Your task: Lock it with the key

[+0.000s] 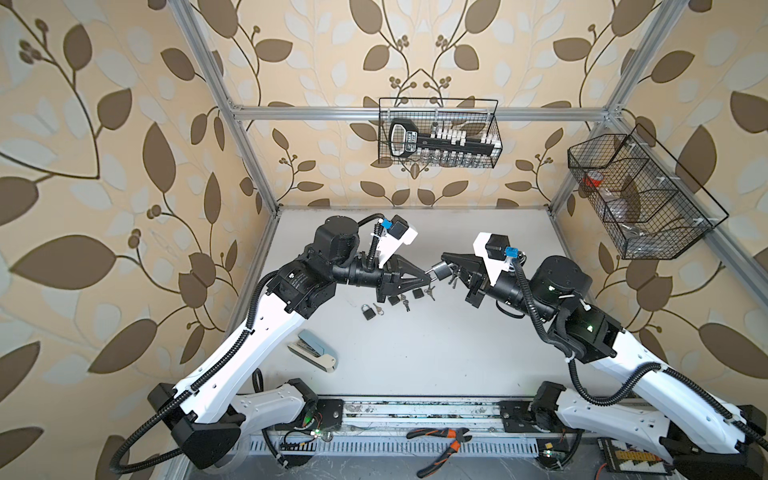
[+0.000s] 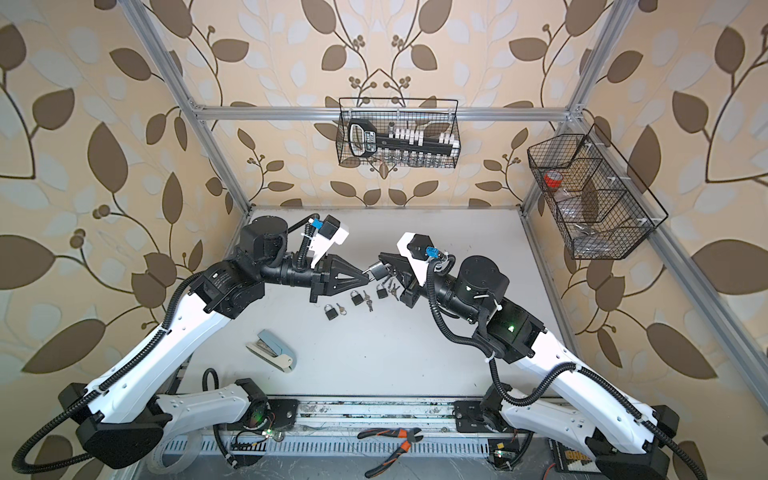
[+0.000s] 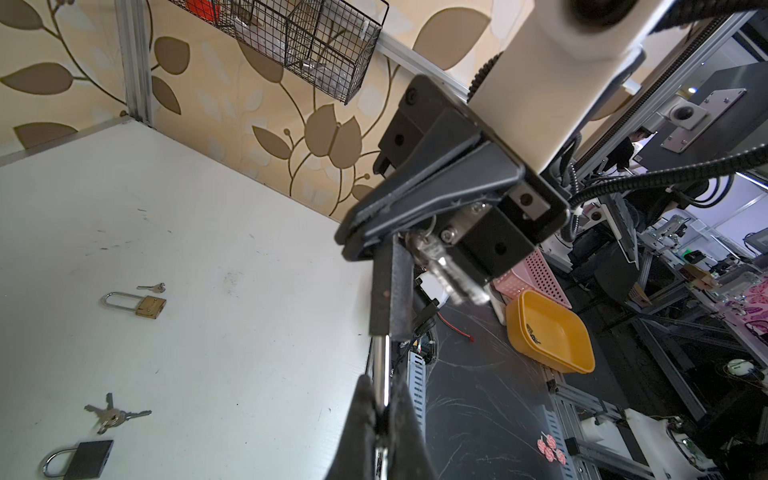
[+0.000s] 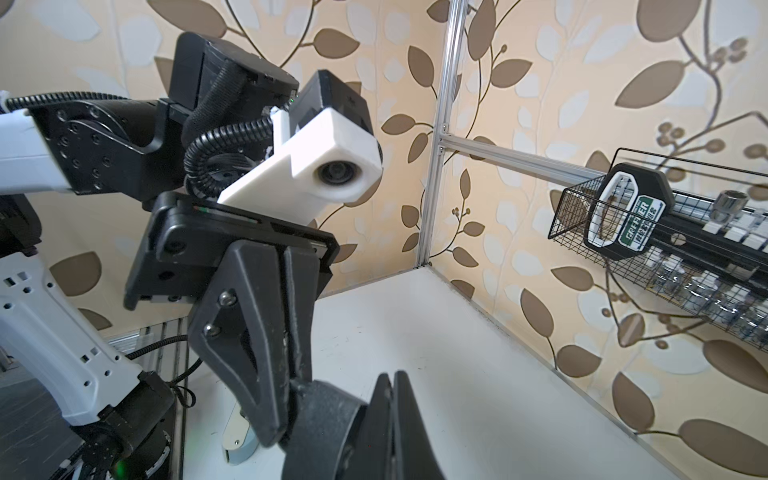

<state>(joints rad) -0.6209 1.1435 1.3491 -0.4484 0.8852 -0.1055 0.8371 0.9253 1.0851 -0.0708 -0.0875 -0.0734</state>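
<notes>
The key is held by my right gripper at the far end of the padlock, leaving the black body free, so that gripper should open and grip the body itself [image 2: 377,272].
A black padlock [image 1: 441,272] [image 2: 379,270] hangs above the table between both grippers. My left gripper [image 1: 430,276] [image 3: 382,399] is shut on its silver shackle [image 3: 381,370], and the black body [image 3: 390,291] points away from it. My right gripper [image 1: 444,259] [image 4: 394,382] is shut at the body's far end, on the key, which is hidden between the fingers. Spare keys [image 3: 440,266] [image 2: 390,282] dangle from its ring. In the right wrist view the padlock body [image 4: 324,415] sits right beside the shut fingers.
Three more black padlocks [image 2: 331,311] [image 2: 355,297] [image 2: 381,291] with loose keys [image 2: 368,305] lie below the grippers. A brass padlock [image 3: 151,305] also lies on the table, and a stapler [image 1: 318,351] lies front left. Wire baskets [image 1: 438,133] [image 1: 640,195] hang on the walls. Pliers [image 1: 442,440] rest at the front rail.
</notes>
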